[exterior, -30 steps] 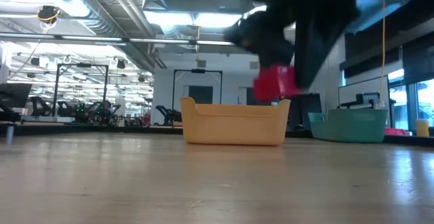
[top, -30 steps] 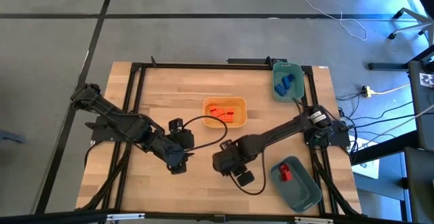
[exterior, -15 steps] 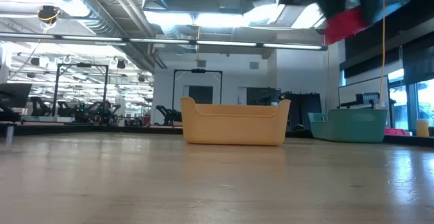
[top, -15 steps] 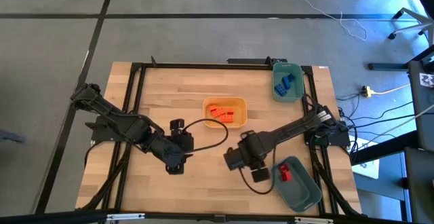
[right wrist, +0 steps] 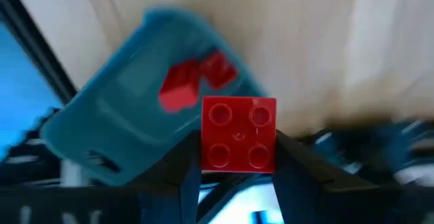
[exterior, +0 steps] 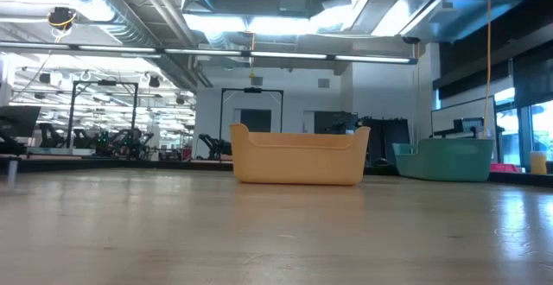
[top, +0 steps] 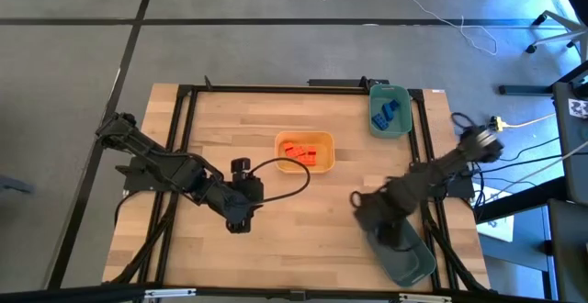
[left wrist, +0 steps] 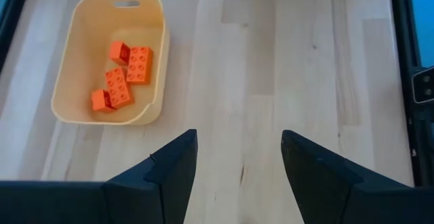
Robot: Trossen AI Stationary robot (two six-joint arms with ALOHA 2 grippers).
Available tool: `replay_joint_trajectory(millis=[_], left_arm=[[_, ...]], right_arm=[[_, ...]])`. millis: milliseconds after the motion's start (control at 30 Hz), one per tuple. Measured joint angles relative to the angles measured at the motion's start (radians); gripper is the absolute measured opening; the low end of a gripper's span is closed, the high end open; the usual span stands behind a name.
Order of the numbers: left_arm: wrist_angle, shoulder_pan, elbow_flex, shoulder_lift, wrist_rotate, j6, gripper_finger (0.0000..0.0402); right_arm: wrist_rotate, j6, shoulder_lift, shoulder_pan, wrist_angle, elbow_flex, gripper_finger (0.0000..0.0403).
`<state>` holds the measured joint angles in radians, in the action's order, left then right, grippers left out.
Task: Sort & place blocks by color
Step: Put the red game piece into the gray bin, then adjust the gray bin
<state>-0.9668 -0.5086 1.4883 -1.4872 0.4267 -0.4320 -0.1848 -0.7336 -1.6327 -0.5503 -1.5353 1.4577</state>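
I need to release the red block from my right gripper inside the near teal bin (top: 394, 237) (right wrist: 154, 112), next to the two red blocks there.
My right gripper (right wrist: 238, 157) is shut on a red block (right wrist: 239, 119) above the near-right teal bin (right wrist: 115, 136), where two red blocks (right wrist: 180, 91) lie. In the high view the right arm covers the far part of that bin (top: 415, 264). Several orange blocks (left wrist: 125, 75) lie in the yellow-orange tray (left wrist: 71, 54), which stands mid-table (top: 322, 140). Blue blocks (top: 384, 112) lie in the far-right teal bin (top: 374, 124). My left gripper (left wrist: 239, 136) is open above bare table, near and left of the tray (top: 241, 217). My right gripper pinches the red block between its two fingers, one finger (right wrist: 192, 157) on each opposite side wall (right wrist: 205, 142). The studded top faces the wrist camera. The block is lifted clear, above the teal bin.
Black frame rails (top: 188, 119) run along the table's edges. In the low view the tray (exterior: 298, 157) and a teal bin (exterior: 454, 161) stand on the far part of the table. Bare wood (top: 276, 230) lies between the two arms.
My right gripper has carried the red block from the table's middle toward the right and near edge, over the near-right teal bin. It has risen and left the low view. It has stayed shut on the block. The left arm has kept still.
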Motion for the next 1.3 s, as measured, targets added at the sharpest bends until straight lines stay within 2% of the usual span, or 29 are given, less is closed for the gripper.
replay_joint_trajectory(millis=[167, 333, 500, 700, 800, 933, 1033, 1200, 1300], left_arm=[[-0.002, 0.02, 0.0, 0.0, 0.002, 0.003, 0.0206], [-0.002, 0.055, 0.0, 0.0, 0.003, 0.023, 0.0206], [-0.002, 0.098, 0.0, 0.0, 0.003, 0.023, 0.0206], [0.017, 0.146, 0.0, 0.0, -0.029, 0.023, 0.0206], [0.031, 0.166, 0.0, 0.0, -0.033, 0.023, 0.0206], [0.047, 0.188, 0.0, 0.0, -0.066, 0.023, 0.0206], [0.047, 0.197, 0.0, 0.0, -0.079, 0.023, 0.0206], [0.047, 0.202, 0.0, 0.0, -0.08, 0.023, 0.0206], [0.047, 0.202, 0.0, 0.0, -0.08, 0.023, 0.0206]], right_arm=[[-0.053, -0.336, 0.172, -0.131, 0.189, -0.224, 0.0139], [-0.056, -0.577, 0.255, -0.25, 0.418, -0.424, 0.0139], [-0.09, -0.7, 0.26, -0.321, 0.528, -0.562, 0.0139], [-0.107, -0.728, 0.26, -0.344, 0.682, -0.68, 0.0139], [-0.132, -0.728, 0.26, -0.344, 0.688, -0.704, 0.0151], [-0.132, -0.726, 0.26, -0.344, 0.694, -0.707, 0.0226], [-0.131, -0.724, 0.261, -0.343, 0.706, -0.706, 0.0262], [-0.122, -0.722, 0.262, -0.343, 0.674, -0.644, 0.0283], [-0.085, -0.715, 0.262, -0.343, 0.589, -0.562, 0.0284]])
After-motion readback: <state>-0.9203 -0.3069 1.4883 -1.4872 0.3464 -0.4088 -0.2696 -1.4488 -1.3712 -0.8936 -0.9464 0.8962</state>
